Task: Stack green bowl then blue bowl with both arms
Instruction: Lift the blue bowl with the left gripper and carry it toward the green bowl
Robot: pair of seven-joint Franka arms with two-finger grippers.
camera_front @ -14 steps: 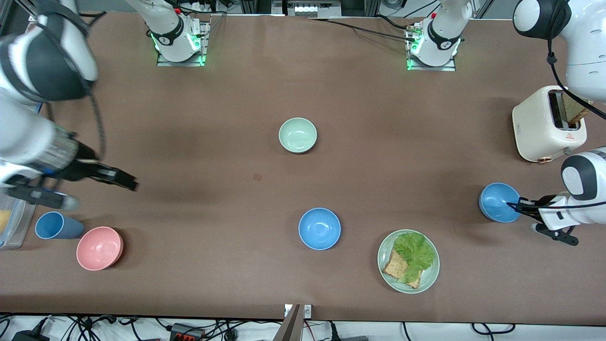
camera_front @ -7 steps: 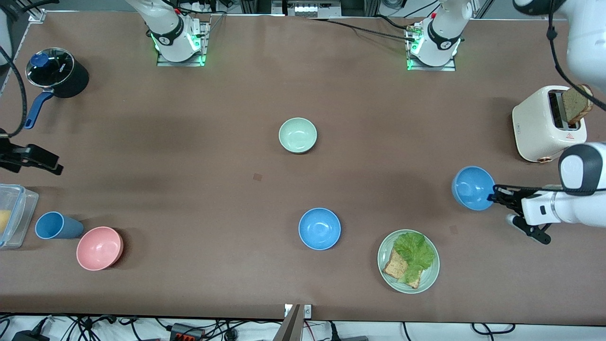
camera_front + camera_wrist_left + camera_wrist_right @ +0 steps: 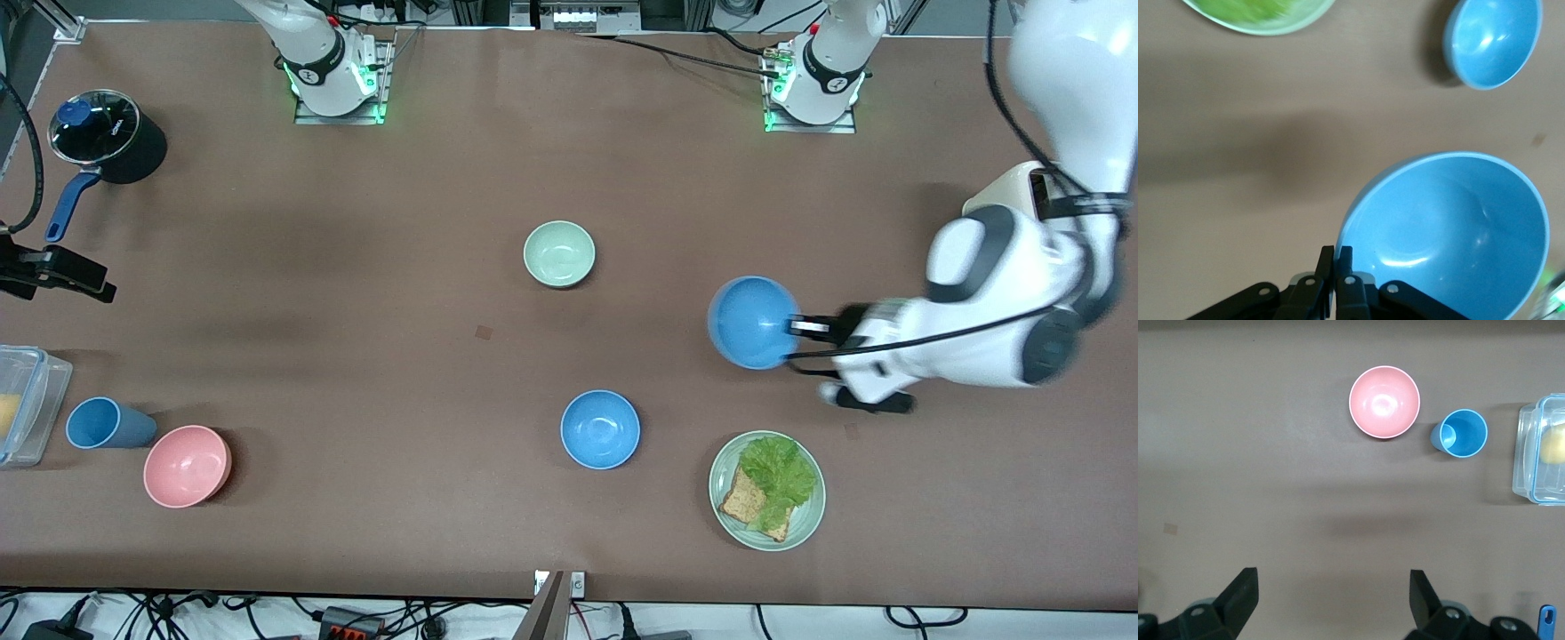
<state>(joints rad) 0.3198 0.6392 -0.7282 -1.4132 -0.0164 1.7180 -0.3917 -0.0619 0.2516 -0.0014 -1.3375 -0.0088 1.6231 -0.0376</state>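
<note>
My left gripper needs to release the blue bowl it holds inside the green bowl [image 3: 560,254] near the middle of the table.
The green bowl [image 3: 559,254] stands upright near the table's middle. My left gripper [image 3: 794,327] is shut on the rim of a blue bowl [image 3: 751,322] and holds it tilted in the air, over the table between the green bowl and the lettuce plate. In the left wrist view the fingers [image 3: 1337,252] pinch the held bowl's rim [image 3: 1451,233]. A second blue bowl [image 3: 600,429] sits on the table, nearer the front camera than the green bowl; it also shows in the left wrist view [image 3: 1495,40]. My right gripper [image 3: 89,284] is open and empty, waiting at the right arm's end of the table [image 3: 1333,577].
A green plate [image 3: 725,467] with lettuce and toast lies near the front edge. A pink bowl [image 3: 187,465], a blue cup [image 3: 102,423] and a plastic container [image 3: 22,404] sit at the right arm's end, with a black pot [image 3: 107,133] farther back. A toaster [image 3: 996,191] is partly hidden by the left arm.
My left gripper has carried the blue bowl up and toward the table's middle. My right arm has drawn back to its end of the table, uncovering the pot.
</note>
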